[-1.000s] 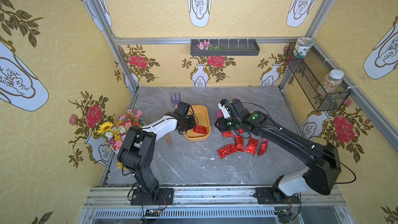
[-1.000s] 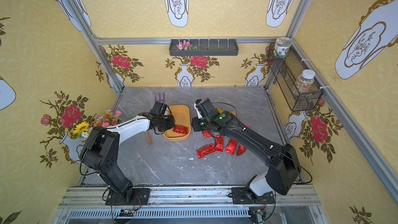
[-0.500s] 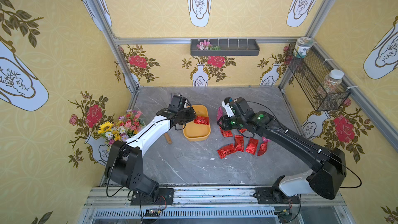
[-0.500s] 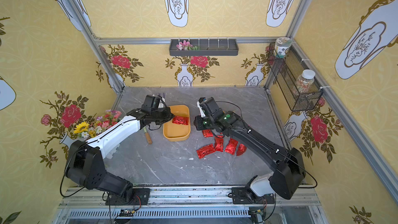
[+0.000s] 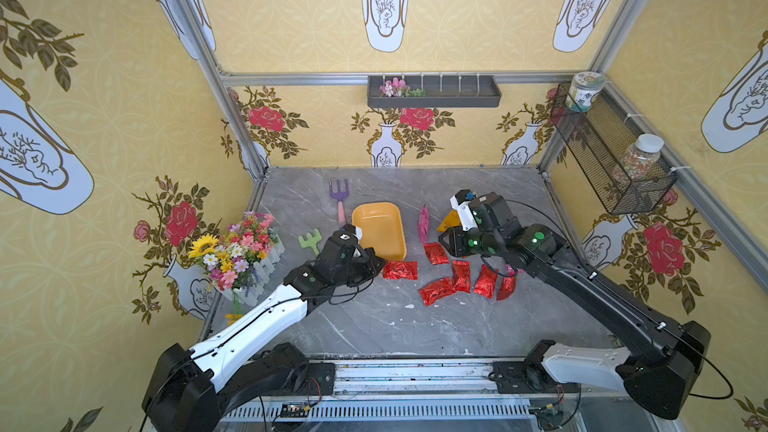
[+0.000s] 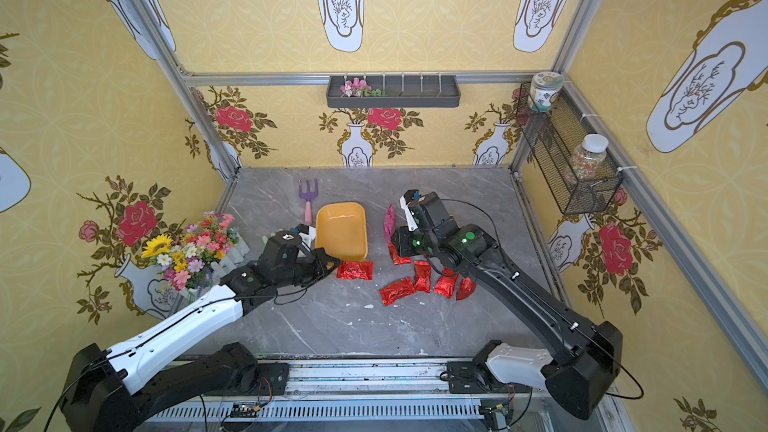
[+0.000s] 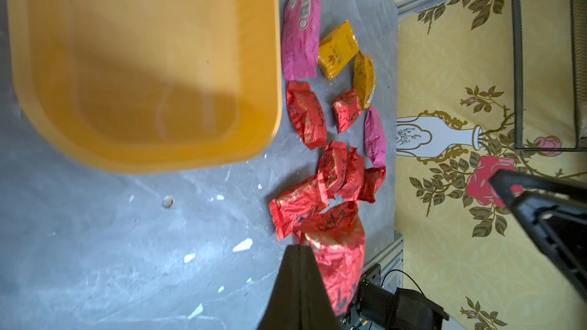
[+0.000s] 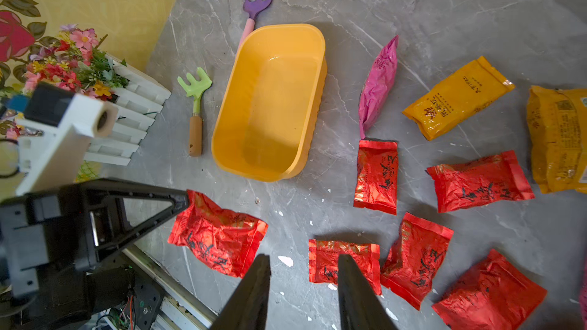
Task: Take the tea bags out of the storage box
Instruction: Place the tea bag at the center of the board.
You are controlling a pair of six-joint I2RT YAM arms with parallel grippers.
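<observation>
The robot's left gripper will release its red tea bag on the bare table (image 5: pixel 407 303) (image 7: pixel 245 253) next to the nearest loose red tea bag.
The yellow-orange storage box (image 5: pixel 378 226) (image 6: pixel 341 228) (image 8: pixel 270 106) stands empty in the middle of the table. My left gripper (image 5: pixel 381 264) (image 7: pixel 300 249) is shut on the edge of a red tea bag (image 5: pixel 400 270) (image 8: pixel 219 233), which hangs in the air just in front of the box. Several more red tea bags (image 5: pixel 457 280) (image 8: pixel 416 249), two pink ones (image 8: pixel 378 90) and two orange-yellow ones (image 8: pixel 457 96) lie right of the box. Over them hovers my right gripper (image 5: pixel 444 243) (image 8: pixel 303 268), open, with nothing between its fingers.
A purple toy fork (image 5: pixel 340 197) and a green rake (image 5: pixel 311 239) lie left of the box. A flower pot (image 5: pixel 241 255) stands at the left wall. A dark trough (image 5: pixel 434 93) hangs on the back wall, a mesh basket (image 5: pixel 611 160) with jars on the right wall.
My left gripper lifted the red tea bag out of the box and carried it through the air to in front of it. The right arm has moved to the right.
</observation>
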